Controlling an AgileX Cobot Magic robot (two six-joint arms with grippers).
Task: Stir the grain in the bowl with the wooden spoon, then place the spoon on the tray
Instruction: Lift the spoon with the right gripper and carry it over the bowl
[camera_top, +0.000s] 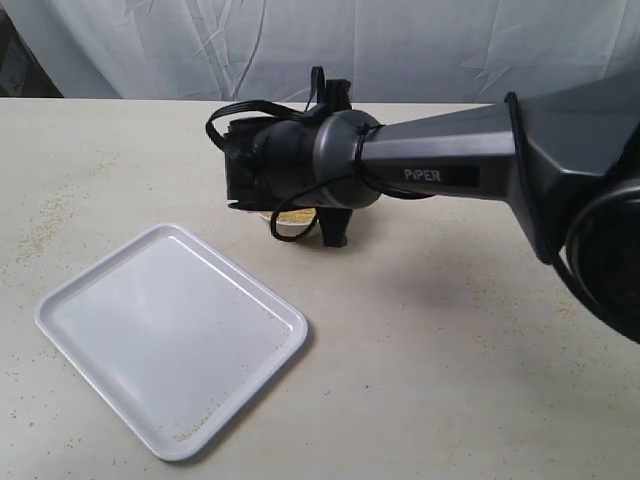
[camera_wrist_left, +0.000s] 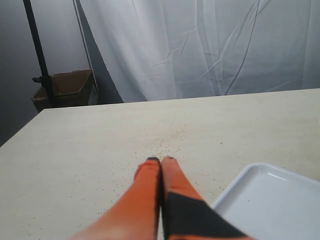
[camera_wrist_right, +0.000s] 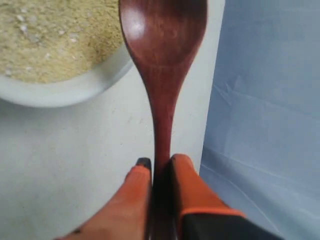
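I will lay the wooden spoon flat across the middle of the empty white tray (camera_top: 197, 330) with my right gripper.
My right gripper (camera_wrist_right: 161, 164) is shut on the slim handle of the dark reddish-brown wooden spoon (camera_wrist_right: 162, 45). The spoon's oval head hangs just outside the rim of the small white bowl (camera_wrist_right: 65, 92), which holds yellow grain (camera_wrist_right: 55, 35). In the exterior view the right arm (camera_top: 440, 150) reaches to the table's middle and hides the spoon and most of the bowl (camera_top: 284, 229); only a sliver of grain (camera_top: 295, 214) shows. The white tray (camera_top: 170, 335) lies at the front left with no object on it. My left gripper (camera_wrist_left: 161, 160) is shut on nothing, held back in front of the tray, out of the exterior view (camera_wrist_left: 270, 200).
Loose grains are scattered on the beige table (camera_wrist_left: 175, 132) and along the tray's near rim (camera_top: 195, 432). A white curtain (camera_top: 320, 40) hangs behind the table. A cardboard box (camera_wrist_left: 65, 87) and a dark pole (camera_wrist_left: 37, 50) stand beyond the table's far edge.
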